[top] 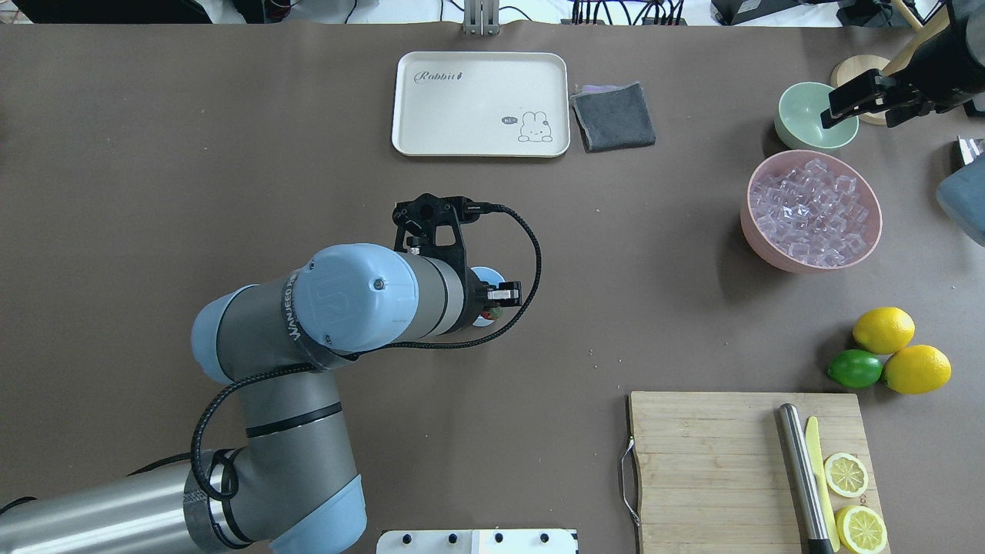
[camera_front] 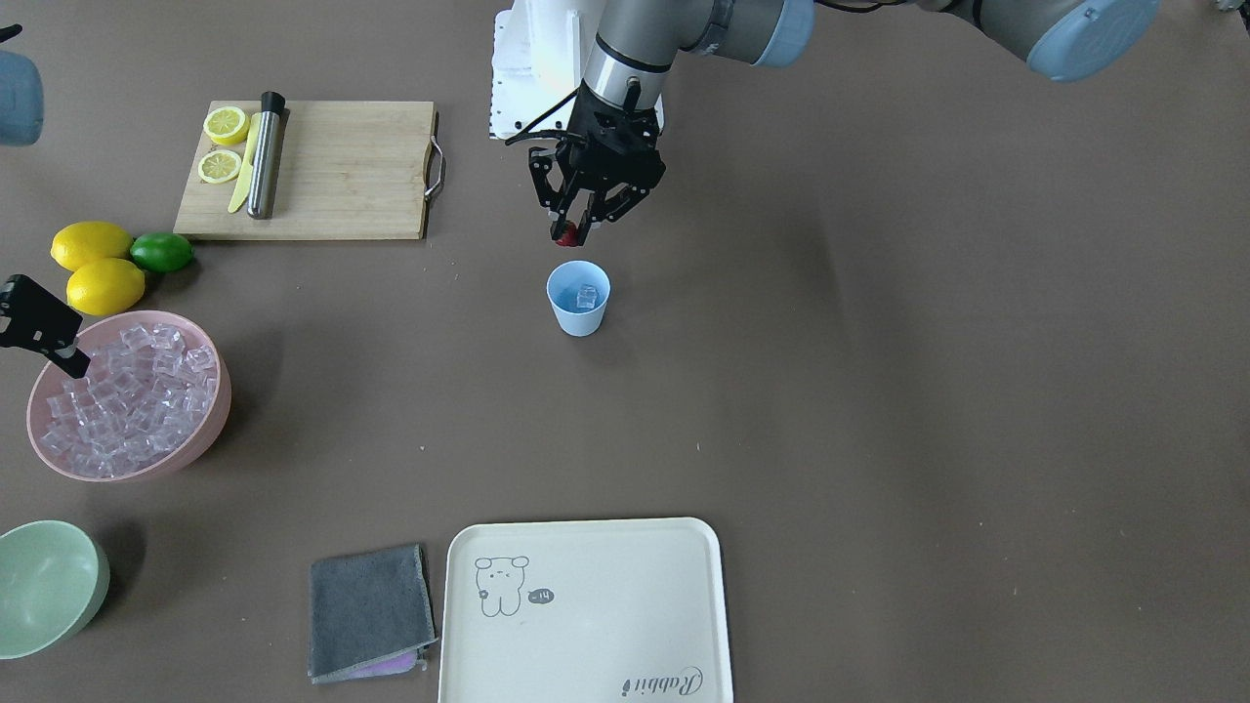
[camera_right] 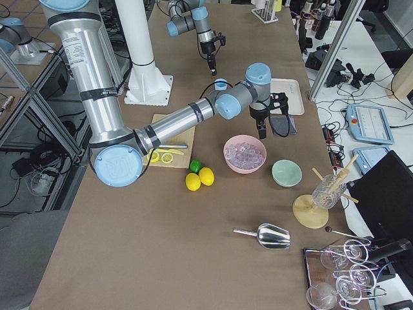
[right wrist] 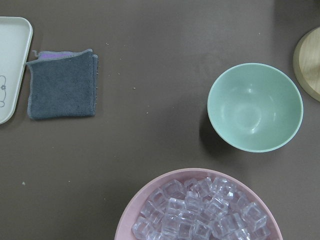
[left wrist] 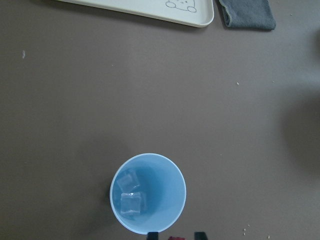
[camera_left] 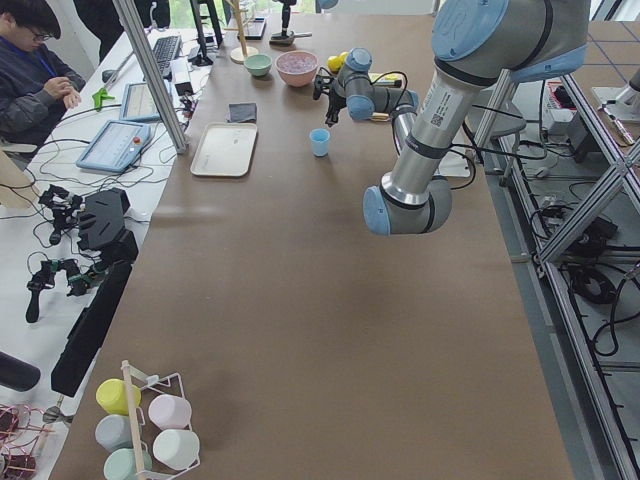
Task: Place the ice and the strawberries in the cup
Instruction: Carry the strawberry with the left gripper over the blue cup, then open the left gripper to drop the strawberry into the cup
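Observation:
Next, I release the strawberry from my left gripper inside the light blue cup (camera_front: 575, 274) (left wrist: 167, 203), next to the ice cubes.
The light blue cup (camera_front: 578, 298) stands mid-table with two ice cubes (left wrist: 131, 197) inside; it also shows in the left wrist view (left wrist: 148, 194). My left gripper (camera_front: 571, 232) is shut on the small red strawberry (camera_front: 564, 234) and hangs above the table, just on the robot's side of the cup's rim. The strawberry shows at the bottom edge of the left wrist view (left wrist: 176, 238). My right gripper (top: 858, 115) is open and empty, over the far rim of the pink bowl (top: 762, 246), which is full of ice (top: 812, 211).
A pale green bowl (top: 816, 115) stands beside the pink bowl. A cream tray (camera_front: 586, 610) and a grey cloth (camera_front: 369, 610) lie on the far side. A cutting board (camera_front: 332, 171) holds lemon slices, a metal muddler and a knife. Two lemons and a lime (camera_front: 161, 252) lie nearby.

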Tool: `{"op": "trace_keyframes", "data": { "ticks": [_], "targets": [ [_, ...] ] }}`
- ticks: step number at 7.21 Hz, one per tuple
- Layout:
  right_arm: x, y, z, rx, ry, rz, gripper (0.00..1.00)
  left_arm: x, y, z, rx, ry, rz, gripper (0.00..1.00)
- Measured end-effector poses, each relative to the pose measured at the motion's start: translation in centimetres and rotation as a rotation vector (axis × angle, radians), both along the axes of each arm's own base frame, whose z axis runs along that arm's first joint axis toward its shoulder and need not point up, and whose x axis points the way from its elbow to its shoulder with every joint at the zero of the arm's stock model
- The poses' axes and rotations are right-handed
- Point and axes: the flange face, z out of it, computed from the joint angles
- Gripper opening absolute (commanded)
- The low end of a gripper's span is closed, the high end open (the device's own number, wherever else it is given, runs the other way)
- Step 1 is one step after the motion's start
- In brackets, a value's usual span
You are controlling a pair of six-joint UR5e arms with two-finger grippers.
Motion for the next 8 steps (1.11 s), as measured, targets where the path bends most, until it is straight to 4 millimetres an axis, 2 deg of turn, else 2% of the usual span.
{"op": "trace_keyframes", "data": {
  "ticks": [5,6,7,8],
  "targets": [
    [-0.2,0.3,-0.5,-0.008,-0.011,0.009,1.00,1.4,-1.5,1.6,-0.004,-0.024,-0.013,0.00],
    [-0.4,0.4,-0.6,-0.010,-0.012,0.009,1.00,1.4,-1.6,1.7,-0.005,-0.025,-0.016,0.09],
    [-0.6,0.4,-0.6,-0.012,-0.013,0.008,1.00,1.3,-1.9,1.7,-0.006,-0.025,-0.020,0.70],
    [-0.8,0.4,-0.7,-0.013,-0.014,0.005,1.00,1.2,-2.3,1.9,-0.007,-0.025,-0.026,0.98]
  ]
}}
